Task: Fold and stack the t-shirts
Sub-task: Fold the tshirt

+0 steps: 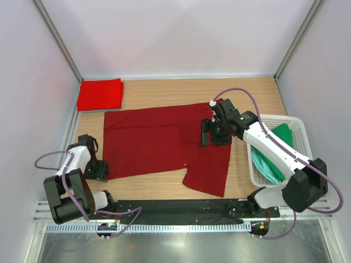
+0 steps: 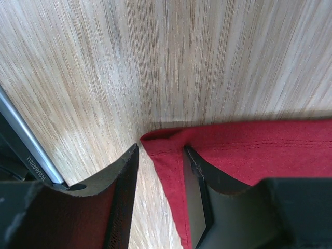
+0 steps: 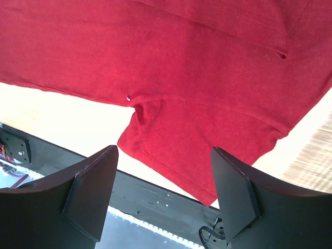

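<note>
The maroon t-shirt's near sleeve has a basket-side edge (image 1: 226,174) (image 3: 260,157) just above the sleeve's hem, and my right gripper should close on it there.
A dark maroon t-shirt (image 1: 159,142) lies with its far side folded over on the wooden table, one sleeve reaching toward the near edge. My left gripper (image 1: 101,169) is low at its near-left corner. In the left wrist view the jaws (image 2: 161,150) are open, and the shirt's corner (image 2: 166,176) lies between the two fingers. My right gripper (image 1: 214,132) hovers open and empty above the shirt's right part. The right wrist view looks down on the shirt (image 3: 181,62) and sleeve past the gripper (image 3: 165,150). A brighter red t-shirt (image 1: 100,94) lies folded at the back left.
A white basket (image 1: 299,123) at the right holds a green t-shirt (image 1: 284,134) and a teal one (image 1: 266,164). White walls enclose the table on three sides. A black rail (image 1: 181,207) runs along the near edge.
</note>
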`<state>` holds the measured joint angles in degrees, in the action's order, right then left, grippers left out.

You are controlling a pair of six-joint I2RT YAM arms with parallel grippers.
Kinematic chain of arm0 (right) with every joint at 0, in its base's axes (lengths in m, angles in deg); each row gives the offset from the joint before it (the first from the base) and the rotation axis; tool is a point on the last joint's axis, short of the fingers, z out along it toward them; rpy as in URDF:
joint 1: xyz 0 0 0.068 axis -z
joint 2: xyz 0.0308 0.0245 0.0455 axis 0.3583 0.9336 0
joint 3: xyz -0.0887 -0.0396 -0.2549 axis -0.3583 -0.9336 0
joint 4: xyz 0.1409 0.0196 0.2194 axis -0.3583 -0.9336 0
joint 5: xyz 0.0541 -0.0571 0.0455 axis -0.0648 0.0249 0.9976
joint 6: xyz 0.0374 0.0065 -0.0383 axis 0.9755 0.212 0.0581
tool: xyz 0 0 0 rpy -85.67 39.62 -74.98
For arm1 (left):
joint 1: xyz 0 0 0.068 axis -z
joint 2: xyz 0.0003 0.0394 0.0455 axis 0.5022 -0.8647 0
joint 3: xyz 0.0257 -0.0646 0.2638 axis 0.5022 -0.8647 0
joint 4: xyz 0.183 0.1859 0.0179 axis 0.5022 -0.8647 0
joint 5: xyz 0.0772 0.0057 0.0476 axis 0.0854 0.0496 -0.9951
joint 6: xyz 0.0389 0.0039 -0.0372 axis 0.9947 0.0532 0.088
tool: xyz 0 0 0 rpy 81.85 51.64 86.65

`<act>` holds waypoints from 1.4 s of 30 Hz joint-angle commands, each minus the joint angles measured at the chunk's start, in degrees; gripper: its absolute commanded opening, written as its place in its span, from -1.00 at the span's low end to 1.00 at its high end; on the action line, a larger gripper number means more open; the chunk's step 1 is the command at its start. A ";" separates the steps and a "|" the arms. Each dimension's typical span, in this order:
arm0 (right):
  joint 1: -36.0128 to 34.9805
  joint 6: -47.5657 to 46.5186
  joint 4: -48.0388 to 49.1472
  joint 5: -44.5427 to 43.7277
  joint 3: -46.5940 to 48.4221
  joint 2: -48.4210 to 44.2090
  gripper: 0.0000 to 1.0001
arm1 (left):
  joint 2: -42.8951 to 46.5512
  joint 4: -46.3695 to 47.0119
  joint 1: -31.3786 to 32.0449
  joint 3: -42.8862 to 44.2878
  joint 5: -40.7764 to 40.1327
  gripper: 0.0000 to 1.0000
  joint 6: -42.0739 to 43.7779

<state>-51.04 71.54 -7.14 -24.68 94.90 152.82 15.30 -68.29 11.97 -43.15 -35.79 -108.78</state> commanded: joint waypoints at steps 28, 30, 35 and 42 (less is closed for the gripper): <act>2.44 12.17 -4.23 3.00 -28.65 -10.48 0.13 | -2.31 3.97 -4.77 -0.66 -6.12 -1.00 9.82; 3.14 12.96 -3.44 3.26 -31.11 -10.74 0.13 | -2.13 4.67 -4.59 -1.01 -5.51 -1.00 9.82; 4.29 15.43 3.85 3.18 -34.02 -11.88 0.09 | -1.78 4.85 -4.50 -0.84 -5.60 -1.00 10.26; 4.20 16.57 9.74 1.24 -34.90 -7.32 -0.05 | -1.78 5.03 -3.97 -0.84 -5.51 -0.99 9.47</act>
<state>-46.95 86.46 -1.57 -22.16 60.32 144.01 13.81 -65.12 8.06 -42.27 -35.31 -99.49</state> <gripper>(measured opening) 0.475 0.010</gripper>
